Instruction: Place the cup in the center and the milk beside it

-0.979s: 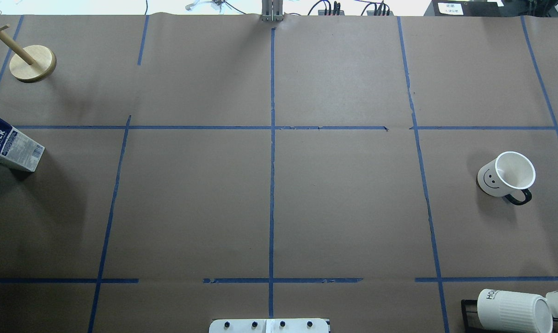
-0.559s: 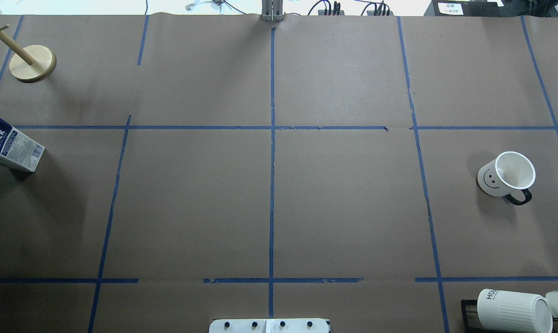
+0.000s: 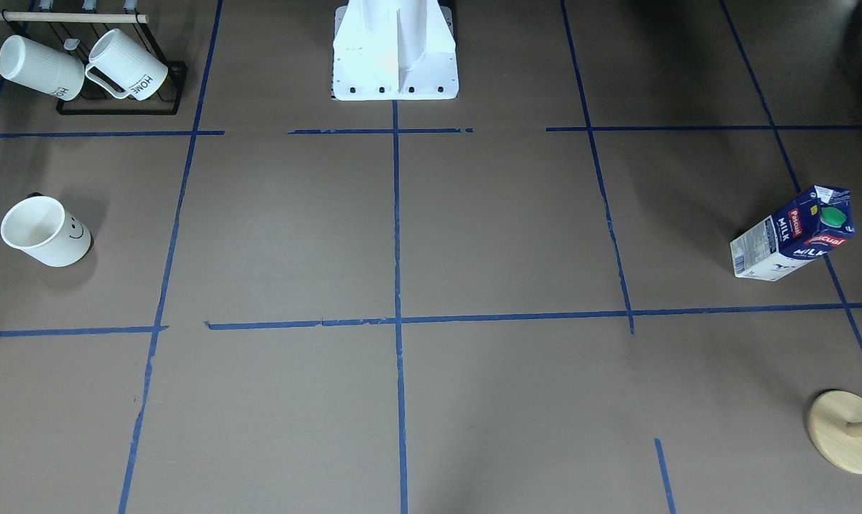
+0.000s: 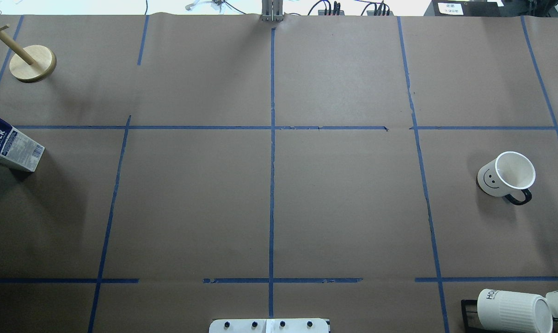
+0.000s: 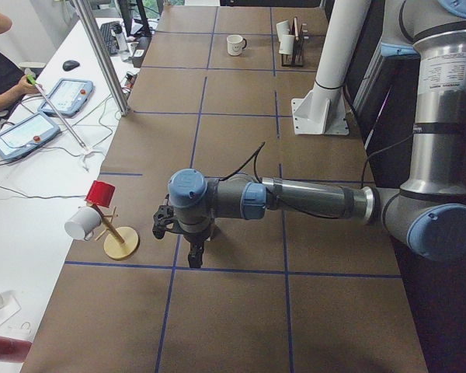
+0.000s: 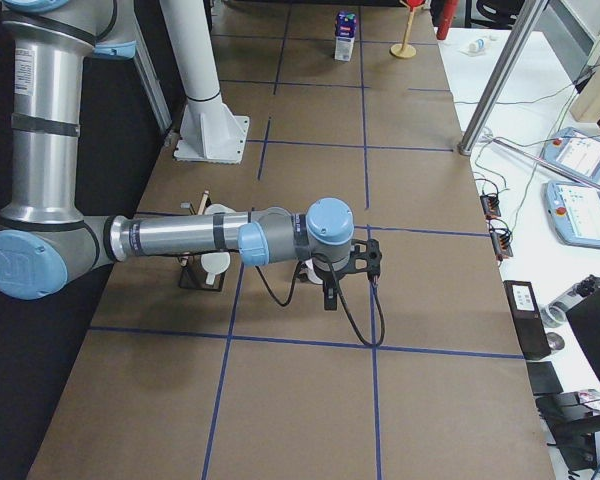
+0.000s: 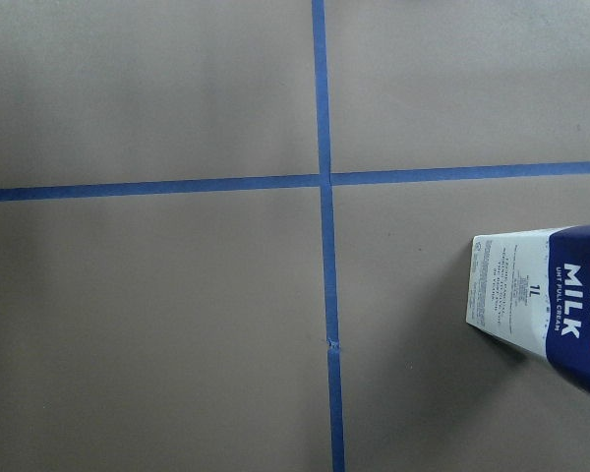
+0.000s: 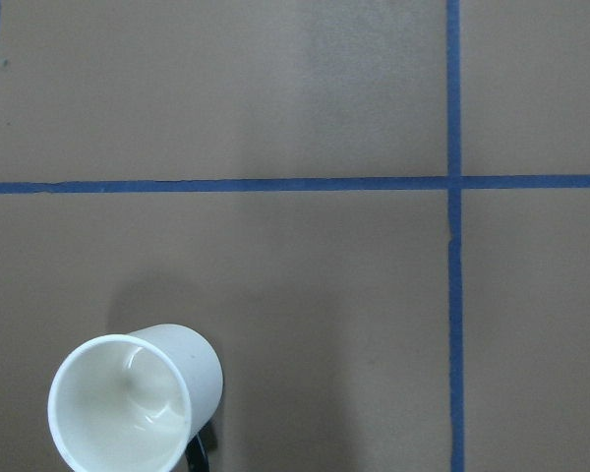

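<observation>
I should move my right gripper next to the cup's rim [image 3: 12, 209] [image 8: 185, 438], close beside its dark handle, and grab the cup there.
The cup [image 4: 500, 178], a smooth white mug with a smiley face and dark handle, stands upright at the right of the overhead view, and shows in the front view [image 3: 45, 232] and lower left of the right wrist view [image 8: 128, 403]. The milk [image 4: 10, 148], a dark blue Pascual carton, stands at the left edge, also in the front view [image 3: 795, 235] and left wrist view [image 7: 551, 310]. The center [image 4: 272, 127] is a bare tape crossing. My left gripper [image 5: 193, 256] hovers above the table; my right gripper [image 6: 328, 298] hovers likewise. I cannot tell if either is open.
A wooden mug tree [image 4: 33, 62] stands at the far left corner. A black rack [image 3: 116, 108] with ribbed HOME mugs [image 4: 510, 310] sits near the right of the robot's base [image 3: 395, 50]. Operators' desks with tablets [image 5: 31, 128] line the far side.
</observation>
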Controlling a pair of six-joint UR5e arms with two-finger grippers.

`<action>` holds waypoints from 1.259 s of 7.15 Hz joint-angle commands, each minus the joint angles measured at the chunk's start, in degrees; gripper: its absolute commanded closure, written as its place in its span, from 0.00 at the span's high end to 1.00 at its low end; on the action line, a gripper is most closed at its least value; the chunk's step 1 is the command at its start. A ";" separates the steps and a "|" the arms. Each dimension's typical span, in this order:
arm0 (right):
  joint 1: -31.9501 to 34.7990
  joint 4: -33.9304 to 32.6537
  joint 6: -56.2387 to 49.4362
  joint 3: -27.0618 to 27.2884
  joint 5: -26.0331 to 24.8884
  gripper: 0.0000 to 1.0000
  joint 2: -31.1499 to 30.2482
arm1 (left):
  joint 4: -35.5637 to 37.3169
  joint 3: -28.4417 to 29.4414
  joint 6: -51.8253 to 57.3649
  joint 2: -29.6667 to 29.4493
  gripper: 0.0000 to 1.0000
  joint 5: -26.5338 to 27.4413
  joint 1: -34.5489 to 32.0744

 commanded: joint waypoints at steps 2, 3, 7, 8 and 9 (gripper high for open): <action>-10.42 15.36 16.92 0.58 -5.38 1.00 -2.52 | 0.10 -0.68 0.00 0.09 1.00 0.06 0.05; -14.03 15.66 20.71 0.58 -7.22 1.00 -2.70 | 0.10 -0.76 0.00 0.09 1.00 0.06 0.05; -21.18 17.59 23.56 -3.71 -10.49 1.00 -1.38 | 0.10 -0.85 0.00 0.09 1.00 0.06 0.05; -21.71 17.59 23.56 -5.46 -10.49 1.00 -0.16 | 0.10 -0.85 0.00 0.09 1.00 0.06 -0.03; -22.41 17.68 23.56 -8.01 -10.49 1.00 1.42 | 0.10 -0.85 0.00 0.09 1.00 0.06 0.05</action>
